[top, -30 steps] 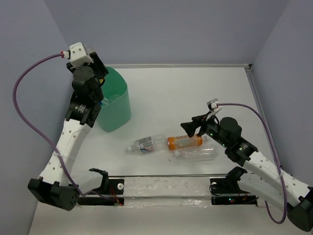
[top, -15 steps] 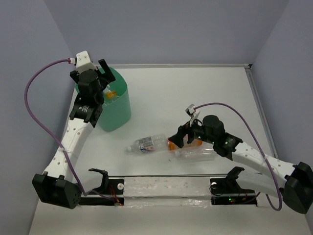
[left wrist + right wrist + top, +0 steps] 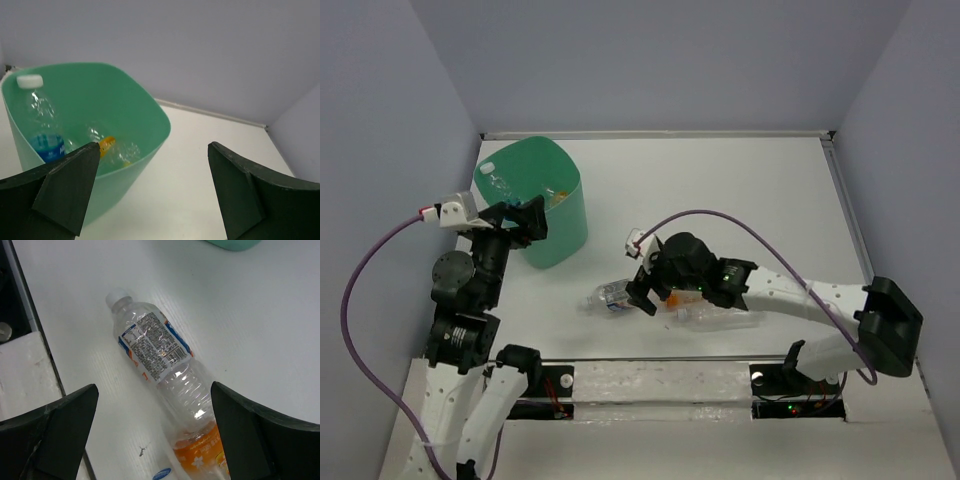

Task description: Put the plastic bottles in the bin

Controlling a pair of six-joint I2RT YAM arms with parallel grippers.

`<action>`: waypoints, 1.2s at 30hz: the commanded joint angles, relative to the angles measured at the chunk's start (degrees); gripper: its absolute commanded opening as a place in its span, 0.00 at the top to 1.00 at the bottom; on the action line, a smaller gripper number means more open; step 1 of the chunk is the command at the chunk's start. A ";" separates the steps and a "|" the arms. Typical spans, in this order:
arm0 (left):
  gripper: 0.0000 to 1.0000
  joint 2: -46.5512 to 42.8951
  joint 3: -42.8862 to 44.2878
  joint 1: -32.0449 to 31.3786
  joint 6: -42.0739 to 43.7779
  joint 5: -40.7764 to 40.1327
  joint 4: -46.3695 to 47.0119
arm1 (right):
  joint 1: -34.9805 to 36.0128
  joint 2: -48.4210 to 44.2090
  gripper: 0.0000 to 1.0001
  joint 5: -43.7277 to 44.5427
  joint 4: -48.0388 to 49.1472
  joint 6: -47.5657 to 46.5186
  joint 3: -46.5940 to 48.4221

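The printed label [image 3: 617, 294] [image 3: 156, 348] of the clear bottle that lies nearest the mint-green bin will be gripped by my right gripper.
The mint-green bin [image 3: 563, 228] stands at the back left and holds a blue-labelled, white-capped bottle [image 3: 41, 134] and a clear one with an orange-yellow label [image 3: 106, 144]. My left gripper [image 3: 515, 216] hangs open and empty just in front of the bin's near rim [image 3: 125, 167]. Three bottles lie together mid-table: a clear one with a printed label [image 3: 613, 295], an orange one [image 3: 207, 457] mostly hidden under the right arm, and another clear one [image 3: 722, 318]. My right gripper [image 3: 639, 292] hovers open over the labelled bottle [image 3: 155, 347], its body lying between the fingers [image 3: 60, 425].
A black rail with clear strips [image 3: 660, 385] runs along the near table edge between the arm bases. Grey walls [image 3: 650, 60] close in the white table [image 3: 740, 190] at the back and on both sides. A purple cable [image 3: 720, 220] loops above the right arm.
The left gripper has opened and drawn back from above the bin to its near side. The right gripper has opened wide and swung left over the labelled bottle.
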 commanded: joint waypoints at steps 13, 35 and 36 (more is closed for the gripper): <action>0.01 -14.99 -8.43 -3.42 1.52 -3.51 -7.59 | 5.13 27.59 0.00 9.90 -21.86 -23.49 28.92; 0.01 -16.75 -8.78 -4.83 0.99 -5.27 -7.77 | 6.89 37.18 0.12 1.26 -19.77 -24.03 34.39; 0.01 -16.75 -8.70 -4.74 0.99 -5.36 -7.77 | 6.89 36.92 0.17 1.61 -16.80 -23.59 33.77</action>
